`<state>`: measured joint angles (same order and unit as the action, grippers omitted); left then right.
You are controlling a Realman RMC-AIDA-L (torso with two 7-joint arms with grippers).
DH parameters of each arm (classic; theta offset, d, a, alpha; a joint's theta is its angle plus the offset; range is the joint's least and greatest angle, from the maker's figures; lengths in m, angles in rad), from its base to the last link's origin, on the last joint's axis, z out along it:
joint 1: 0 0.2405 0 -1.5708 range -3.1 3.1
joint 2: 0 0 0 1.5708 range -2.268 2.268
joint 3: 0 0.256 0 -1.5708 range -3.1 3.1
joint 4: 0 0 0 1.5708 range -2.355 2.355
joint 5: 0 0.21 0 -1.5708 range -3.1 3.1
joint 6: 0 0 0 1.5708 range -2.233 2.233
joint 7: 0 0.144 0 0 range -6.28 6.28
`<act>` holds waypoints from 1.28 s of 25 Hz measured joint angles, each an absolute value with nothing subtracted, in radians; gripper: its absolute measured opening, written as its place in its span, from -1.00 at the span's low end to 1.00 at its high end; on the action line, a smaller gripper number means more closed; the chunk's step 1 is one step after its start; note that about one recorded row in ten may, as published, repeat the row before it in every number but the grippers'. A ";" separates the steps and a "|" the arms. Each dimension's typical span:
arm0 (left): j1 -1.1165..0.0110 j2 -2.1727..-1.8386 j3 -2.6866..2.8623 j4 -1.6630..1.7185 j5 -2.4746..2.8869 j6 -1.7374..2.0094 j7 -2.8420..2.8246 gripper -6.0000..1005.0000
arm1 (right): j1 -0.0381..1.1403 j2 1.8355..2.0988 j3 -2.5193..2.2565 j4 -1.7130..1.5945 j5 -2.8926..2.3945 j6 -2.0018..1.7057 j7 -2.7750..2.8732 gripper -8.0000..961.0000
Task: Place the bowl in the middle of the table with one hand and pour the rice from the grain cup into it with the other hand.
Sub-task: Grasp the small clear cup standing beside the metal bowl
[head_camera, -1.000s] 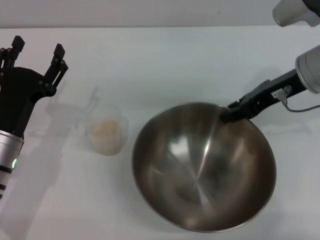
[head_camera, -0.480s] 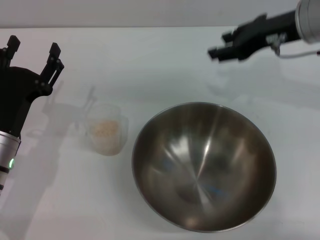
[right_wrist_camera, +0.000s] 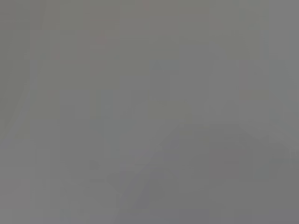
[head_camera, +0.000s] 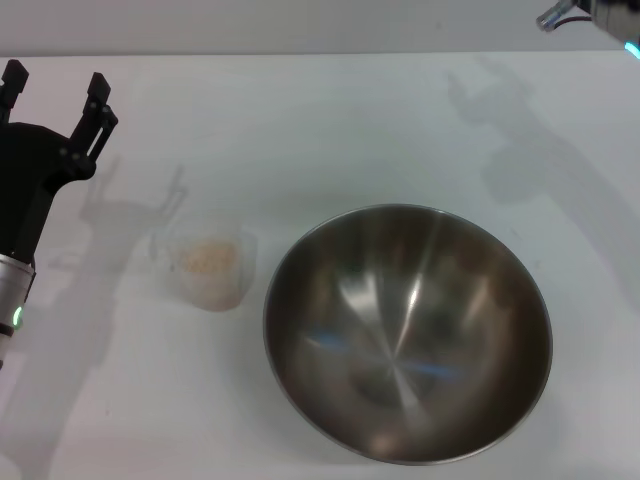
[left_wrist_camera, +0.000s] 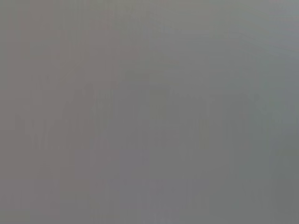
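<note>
Next, my left gripper goes to the grain cup's clear handle (head_camera: 156, 245), on the side away from the steel bowl, and closes there.
The large steel bowl (head_camera: 407, 332) rests on the white table (head_camera: 320, 120), right of centre and near the front, with nothing inside it. Left of it stands the small clear grain cup (head_camera: 208, 268), upright, with pale rice (head_camera: 208, 257) in it. My left gripper (head_camera: 55, 90) hovers at the far left, behind and to the left of the cup, open and holding nothing. Of the right arm only a bit of wrist (head_camera: 590, 12) shows at the top right corner; its gripper is out of view. Both wrist views are plain grey and show nothing.
The arms' shadows fall on the table behind the cup and at the back right. The table's far edge runs along the top of the head view.
The right gripper let go of the bowl's far rim, lifted away to the back right and left the view. The left gripper drifted slightly left and back. Bowl and cup stayed put.
</note>
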<state>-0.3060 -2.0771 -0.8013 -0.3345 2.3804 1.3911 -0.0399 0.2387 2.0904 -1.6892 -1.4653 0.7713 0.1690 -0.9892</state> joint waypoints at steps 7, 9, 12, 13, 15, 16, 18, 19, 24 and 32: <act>-0.303 -2.078 -0.811 -0.336 2.381 1.431 -0.039 0.60 | 0.204 2.090 -1.934 -1.193 0.777 -0.538 -0.892 0.08; -0.302 -2.079 -0.811 -0.336 2.381 1.446 -0.039 0.60 | 0.241 2.086 -2.032 -0.979 0.777 -0.887 -0.697 0.08; -0.300 -2.079 -0.810 -0.336 2.381 1.455 -0.038 0.60 | 0.266 2.085 -2.068 -0.834 0.777 -1.067 -0.520 0.09; -0.299 -2.079 -0.808 -0.336 2.381 1.461 -0.038 0.60 | 0.274 2.084 -2.075 -0.777 0.777 -1.124 -0.441 0.09; -0.289 -2.078 -0.803 -0.336 2.381 1.472 -0.039 0.59 | 0.292 2.079 -2.071 -0.602 0.770 -1.225 -0.176 0.09; -0.289 -2.078 -0.803 -0.336 2.381 1.472 -0.039 0.59 | 0.292 2.079 -2.071 -0.602 0.770 -1.225 -0.176 0.09; -0.273 -2.078 -0.801 -0.336 2.383 1.478 -0.039 0.59 | 0.307 2.074 -2.071 -0.495 0.762 -1.269 -0.039 0.09; -0.263 -2.078 -0.799 -0.336 2.384 1.482 -0.039 0.59 | 0.316 2.072 -2.071 -0.436 0.752 -1.292 0.006 0.09; -0.206 -2.079 -0.762 -0.331 2.384 1.494 -0.049 0.59 | 0.341 2.071 -2.071 -0.259 0.723 -1.345 0.101 0.09; -0.124 -2.076 -0.663 -0.311 2.382 1.471 -0.050 0.59 | 0.371 2.065 -2.066 -0.182 0.726 -1.336 0.102 0.09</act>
